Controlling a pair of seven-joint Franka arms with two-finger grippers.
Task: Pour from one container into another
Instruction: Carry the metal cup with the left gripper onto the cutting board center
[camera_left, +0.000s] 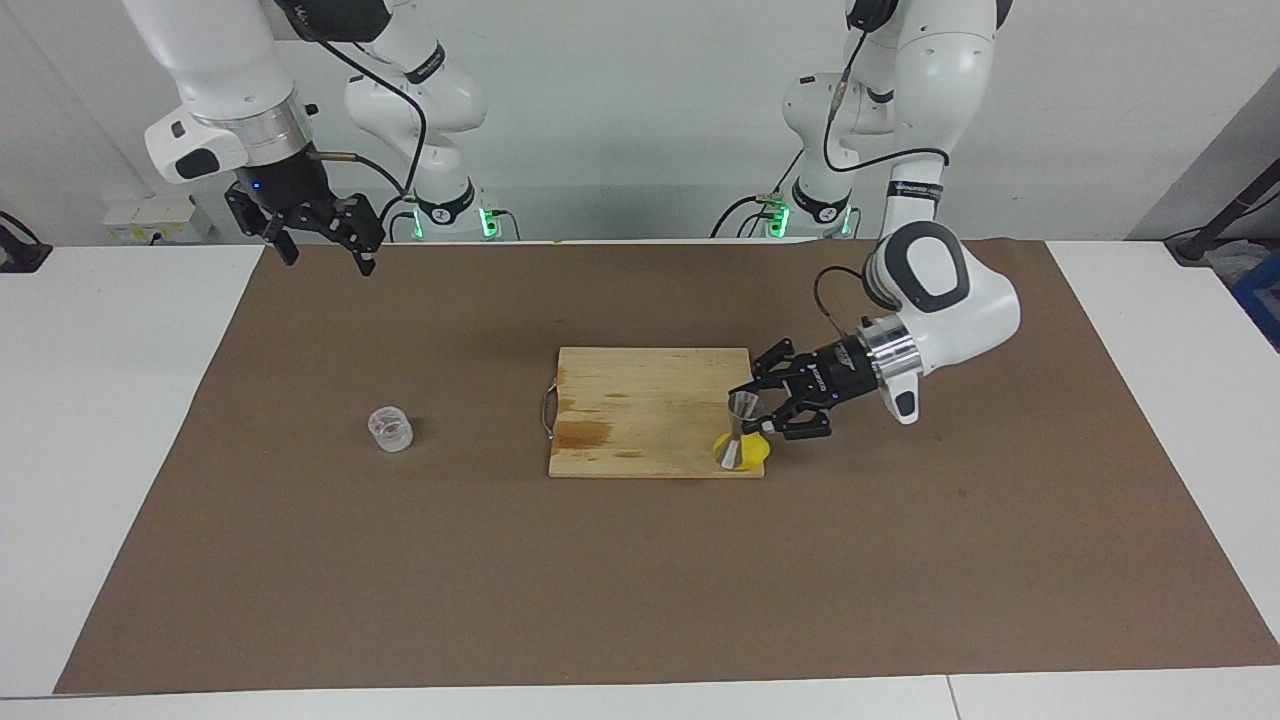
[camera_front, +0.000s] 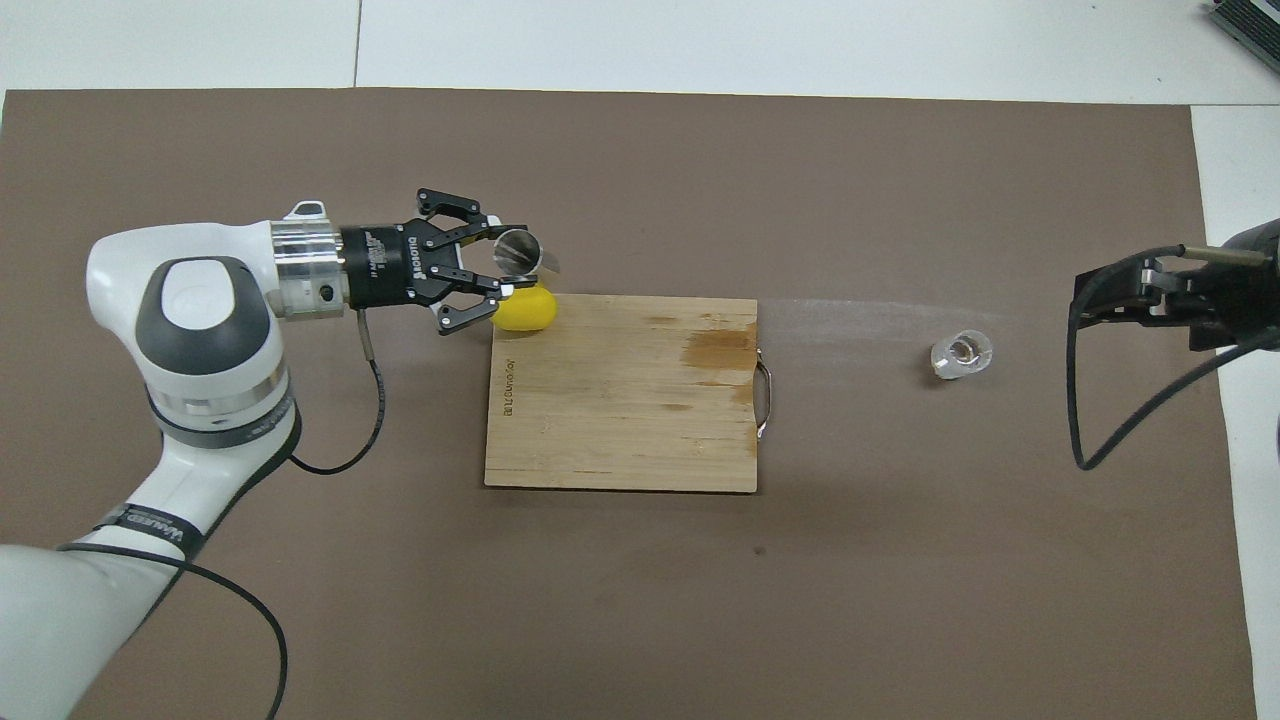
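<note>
Next, my left gripper lets go of the silvery steel jigger on the wooden cutting board (camera_front: 695, 376), close to the board's metal handle.
My left gripper (camera_left: 752, 410) is shut on the upper cone of the silvery steel jigger (camera_left: 738, 432), which it holds roughly upright in the air. Jigger (camera_front: 520, 250) and gripper (camera_front: 508, 262) hang over the lemon at the cutting board's corner toward the left arm's end. The small clear glass cup (camera_left: 390, 428) stands alone on the brown mat toward the right arm's end, also seen in the overhead view (camera_front: 962, 353). My right gripper (camera_left: 328, 262) waits open and empty, raised over the mat's edge by its own base, well apart from the cup.
A wooden cutting board (camera_left: 650, 400) with a metal handle lies mid-table on the brown mat (camera_left: 640, 580). A yellow lemon (camera_front: 525, 310) sits on the board's corner under the jigger. White table surrounds the mat.
</note>
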